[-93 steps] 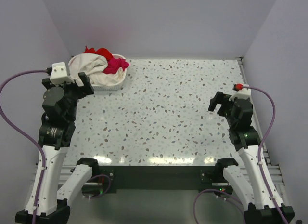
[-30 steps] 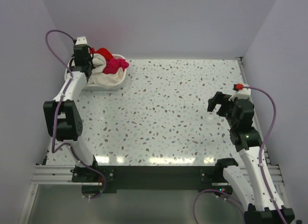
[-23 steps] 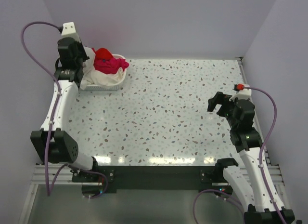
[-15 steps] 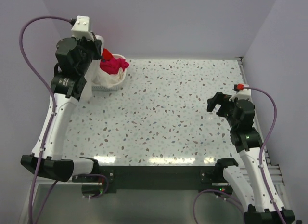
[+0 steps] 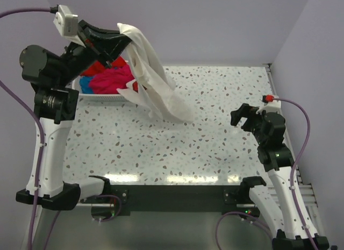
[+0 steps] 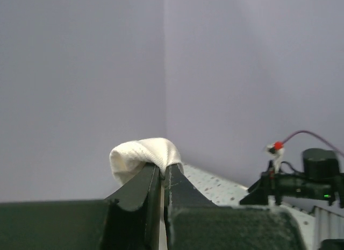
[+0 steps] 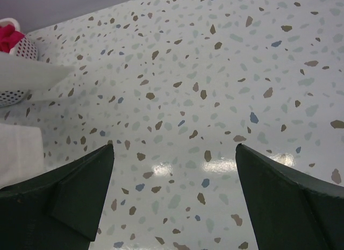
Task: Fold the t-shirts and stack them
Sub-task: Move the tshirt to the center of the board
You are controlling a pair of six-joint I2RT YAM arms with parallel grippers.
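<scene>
The robot's right gripper will next go to the white t-shirt's trailing lower corner (image 5: 189, 119) (image 7: 36, 148), the one nearest that right gripper, and close there.
A white t-shirt (image 5: 157, 83) hangs in the air from my left gripper (image 5: 119, 39), which is raised high over the table's back left and shut on a bunched fold of it. Its lower edge hangs above the table. In the left wrist view the white t-shirt's fold (image 6: 144, 153) bulges above the closed left gripper (image 6: 162, 172). A magenta t-shirt (image 5: 110, 80) lies in the basket, with blue cloth (image 5: 86, 84) and a bit of red (image 5: 134, 87) beside it. My right gripper (image 5: 243, 119) hovers open at the right with nothing in it; the right gripper (image 7: 173, 146) looks down on bare table.
The white slatted basket (image 5: 99, 98) stands at the back left, under my left arm. Grey walls close in the table at the back and both sides. The basket (image 7: 19, 48) and the white t-shirt's hanging cloth (image 7: 19, 153) show at the left of the right wrist view.
My left arm has swung up and rightward out of the basket, lifting the white t-shirt clear so it hangs over the table. The magenta and blue cloth is now uncovered. The right arm has stayed still.
</scene>
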